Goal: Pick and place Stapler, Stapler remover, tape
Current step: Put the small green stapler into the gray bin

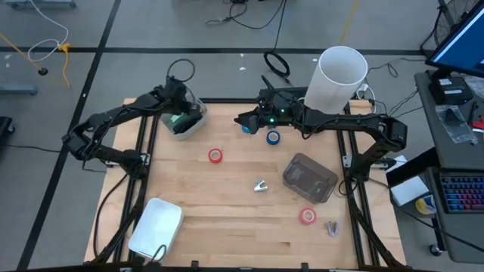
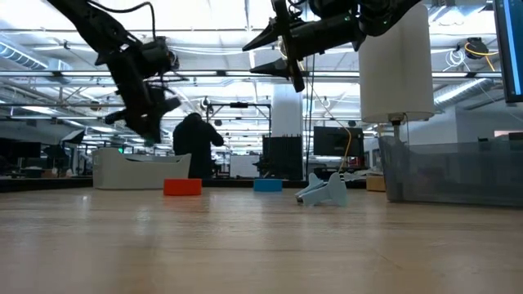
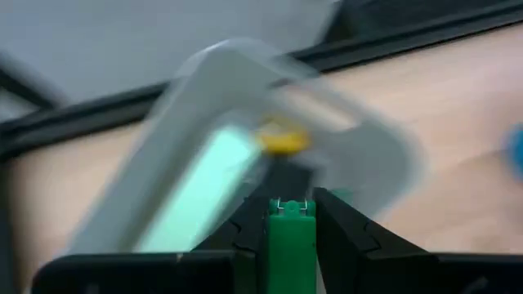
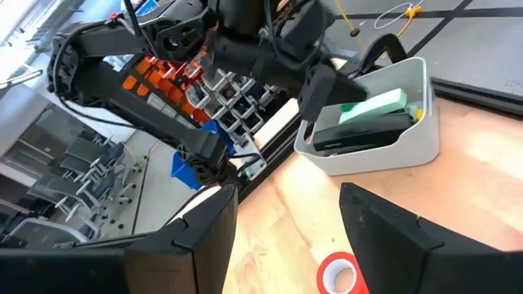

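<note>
Next, I let go of the green stapler, which hangs over the bin now, with my left gripper in the gray bin [image 1: 178,126], beside the near end of the mint-green stapler.
My left gripper [image 3: 291,204] hangs over the gray bin [image 1: 185,121] at the table's far left and is shut on a small bright green stapler [image 3: 291,245]. In the bin lie a mint-green stapler [image 4: 376,106] on a black one [image 4: 359,135], plus a yellow bit. My right gripper [image 4: 286,212] is open and raised above the far middle of the table, near two blue tape rolls [image 1: 273,137]. A red tape roll [image 1: 216,156] lies left of centre and another [image 1: 307,216] at the near right. The silver stapler remover [image 1: 261,186] rests on the wood at the centre. My left gripper pinches the green stapler between its two fingers [image 3: 343,237], with the stapler's silver-tipped end [image 3: 291,208] about level with the fingertips. The stapler is lifted clear above the bin. The fingers lie along it.
A clear lidded box [image 1: 310,178] sits right of centre, and a white tray [image 1: 156,227] lies at the near left corner. A tall white cylinder [image 1: 340,75] stands beyond the far edge. A small metal piece [image 1: 332,227] lies near the right red roll. A person stands far behind the table.
</note>
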You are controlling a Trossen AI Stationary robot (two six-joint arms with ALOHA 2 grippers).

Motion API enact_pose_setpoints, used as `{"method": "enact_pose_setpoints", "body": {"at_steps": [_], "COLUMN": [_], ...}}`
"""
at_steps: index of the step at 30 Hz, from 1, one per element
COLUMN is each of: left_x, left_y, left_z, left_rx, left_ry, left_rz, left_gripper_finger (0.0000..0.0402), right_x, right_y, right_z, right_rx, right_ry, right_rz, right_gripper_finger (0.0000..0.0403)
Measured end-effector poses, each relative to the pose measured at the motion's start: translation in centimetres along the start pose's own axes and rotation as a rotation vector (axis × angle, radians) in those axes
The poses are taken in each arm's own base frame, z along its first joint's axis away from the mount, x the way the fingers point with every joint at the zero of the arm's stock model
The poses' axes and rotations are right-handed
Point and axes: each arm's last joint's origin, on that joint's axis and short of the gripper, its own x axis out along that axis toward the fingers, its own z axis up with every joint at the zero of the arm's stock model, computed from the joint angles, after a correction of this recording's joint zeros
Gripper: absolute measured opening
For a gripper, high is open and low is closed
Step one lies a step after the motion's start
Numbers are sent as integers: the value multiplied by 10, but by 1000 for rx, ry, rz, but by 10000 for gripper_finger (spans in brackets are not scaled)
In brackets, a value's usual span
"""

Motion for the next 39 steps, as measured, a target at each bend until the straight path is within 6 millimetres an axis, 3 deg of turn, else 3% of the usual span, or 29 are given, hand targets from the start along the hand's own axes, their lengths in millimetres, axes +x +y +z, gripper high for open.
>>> {"method": "enact_pose_setpoints", "body": {"at_steps": [11, 22, 28, 39], "left_x": [-5, -1, 7, 8], "left_y": [19, 21, 25, 23], "left_z": [-23, -27, -40, -35], "left_rx": [-47, -105, -154, -165], "left_ry": [181, 172, 172, 119], "left_rz": [327, 342, 379, 354], "left_gripper_finger": [69, 70, 94, 102], "right_x": [-1, -1, -1, -1], "right_y": [-3, -3, -3, -3], "right_z": [3, 3, 3, 2], "right_rx": [4, 5, 5, 5], "right_ry": [-10, -10, -9, -7], "right_rz": [-11, -10, -10, -8], "right_gripper_finger": [211, 212, 211, 211]}}
